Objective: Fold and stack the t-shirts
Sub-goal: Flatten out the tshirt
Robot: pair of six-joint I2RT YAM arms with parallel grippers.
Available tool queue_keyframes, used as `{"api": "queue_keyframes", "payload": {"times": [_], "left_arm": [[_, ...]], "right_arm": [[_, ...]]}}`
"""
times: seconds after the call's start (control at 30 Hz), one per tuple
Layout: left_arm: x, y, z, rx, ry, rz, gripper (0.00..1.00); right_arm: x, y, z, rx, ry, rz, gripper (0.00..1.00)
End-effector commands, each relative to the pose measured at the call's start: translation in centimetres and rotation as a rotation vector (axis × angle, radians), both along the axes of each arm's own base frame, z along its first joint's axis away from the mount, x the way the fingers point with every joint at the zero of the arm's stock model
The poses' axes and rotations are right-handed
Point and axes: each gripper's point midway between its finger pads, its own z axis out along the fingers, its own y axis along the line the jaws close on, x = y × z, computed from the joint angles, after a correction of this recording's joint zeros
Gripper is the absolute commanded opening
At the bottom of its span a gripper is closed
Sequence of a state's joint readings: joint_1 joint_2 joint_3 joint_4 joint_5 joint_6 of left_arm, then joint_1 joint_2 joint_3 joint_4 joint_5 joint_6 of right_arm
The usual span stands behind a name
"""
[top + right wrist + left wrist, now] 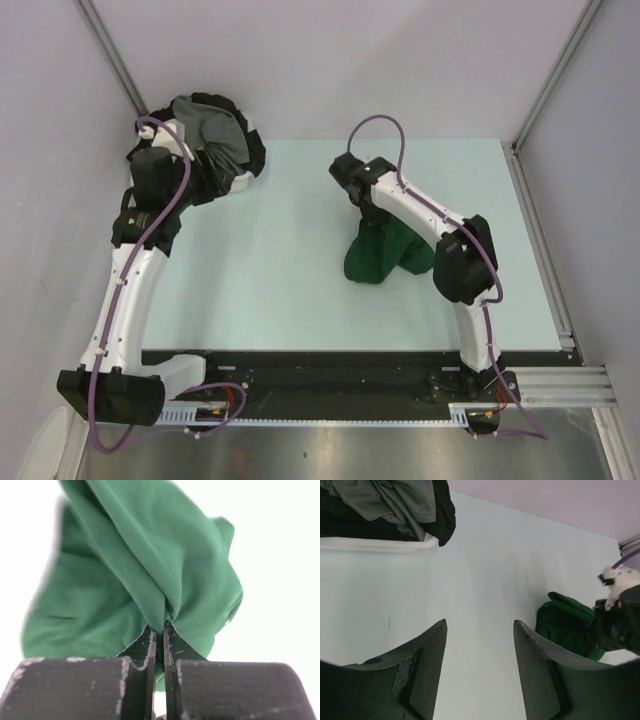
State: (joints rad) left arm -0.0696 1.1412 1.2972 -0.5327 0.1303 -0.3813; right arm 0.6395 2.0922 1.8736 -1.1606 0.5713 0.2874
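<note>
My right gripper will let go of the fold of the green t-shirt on bare table between the green heap and the metal side bar (461, 249).
A crumpled dark green t-shirt (380, 255) lies bunched on the pale table, right of centre. My right gripper (160, 625) is shut on a pinched fold of the green t-shirt (150, 565), and in the top view the right gripper (375, 220) sits at the heap's upper edge. The left wrist view shows the same shirt (565, 625) at the far right. A grey t-shirt (215, 125) and black t-shirts (255, 150) are piled in the white basket (243, 182) at the back left. My left gripper (480, 625) hangs open over bare table beside the basket, holding nothing.
The basket's white rim (370, 544) shows at the upper left of the left wrist view, with grey cloth (390, 500) and black cloth (445, 515) spilling over it. Walls close in behind and on both sides of the table (290, 290).
</note>
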Motion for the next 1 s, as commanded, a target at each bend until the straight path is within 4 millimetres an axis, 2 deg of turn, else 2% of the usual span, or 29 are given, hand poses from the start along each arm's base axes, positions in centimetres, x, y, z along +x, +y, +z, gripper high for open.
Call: {"api": "queue_keyframes", "payload": {"times": [0.0, 0.07, 0.1, 0.13, 0.2, 0.3, 0.43, 0.47, 0.5, 0.57, 0.63, 0.67, 0.77, 0.8, 0.83, 0.87, 0.9, 0.97], "left_arm": [[0.4, -0.5, -0.1, 0.025, -0.017, -0.025, 0.61], [0.7, -0.7, -0.4, 0.03, -0.009, -0.031, 0.61], [0.7, -0.9, -0.6, 0.031, -0.003, -0.036, 0.61], [0.8, -0.9, -0.6, 0.033, -0.002, -0.037, 0.61], [0.8, -1.3, -0.8, 0.039, 0.005, -0.048, 0.61], [0.8, -1.5, -1.1, 0.058, 0.013, -0.053, 0.61], [0.5, -1.5, -1.5, 0.078, 0.023, -0.05, 0.61], [0.5, -1.7, -1.7, 0.078, 0.029, -0.056, 0.61], [0.5, -1.8, -1.6, 0.078, 0.024, -0.058, 0.61], [0.6, -2.3, -2.0, 0.075, 0.033, -0.07, 0.61], [0.8, -2.5, -2.1, 0.076, 0.035, -0.075, 0.61], [0.8, -2.6, -2.1, 0.078, 0.036, -0.076, 0.61], [1.0, -2.8, -2.0, 0.078, 0.028, -0.079, 0.61], [1.1, -2.8, -1.8, 0.079, 0.025, -0.077, 0.61], [1.1, -2.9, -1.6, 0.079, 0.019, -0.08, 0.62], [1.1, -2.9, -1.5, 0.081, 0.017, -0.08, 0.62], [1.1, -2.9, -1.1, 0.083, 0.008, -0.081, 0.62], [1.1, -2.9, -1.0, 0.085, 0.009, -0.081, 0.62]], "right_arm": [[2.5, 6.0, 9.0, 0.205, -0.228, 0.074, 0.0], [2.8, 8.5, 10.8, 0.266, -0.269, 0.11, 0.0], [3.0, 9.6, 11.2, 0.298, -0.269, 0.129, 0.0], [3.7, 10.8, 12.8, 0.348, -0.316, 0.136, 0.0], [3.7, 12.8, 14.0, 0.395, -0.345, 0.172, 0.0], [4.2, 15.0, 17.4, 0.476, -0.445, 0.214, 0.0], [5.0, 15.2, 23.6, 0.59, -0.587, 0.245, 0.0], [4.9, 14.7, 26.0, 0.62, -0.636, 0.257, 0.0], [5.0, 14.8, 27.4, 0.65, -0.672, 0.265, 0.0], [4.9, 14.2, 29.8, 0.678, -0.725, 0.278, 0.0], [5.0, 13.3, 30.4, 0.667, -0.744, 0.265, 0.0], [5.0, 12.5, 30.2, 0.649, -0.741, 0.245, 0.0], [5.8, 7.1, 25.3, 0.436, -0.687, 0.094, 0.0], [5.2, 4.9, 20.8, 0.332, -0.596, 0.058, 0.0], [5.5, 1.9, 18.6, 0.266, -0.565, -0.01, 0.0], [5.1, -0.2, 16.6, 0.22, -0.531, -0.057, 0.0], [3.4, -2.9, 12.0, 0.15, -0.436, -0.108, 0.0], [2.6, -7.8, 8.8, 0.093, -0.376, -0.212, 0.0]]}}
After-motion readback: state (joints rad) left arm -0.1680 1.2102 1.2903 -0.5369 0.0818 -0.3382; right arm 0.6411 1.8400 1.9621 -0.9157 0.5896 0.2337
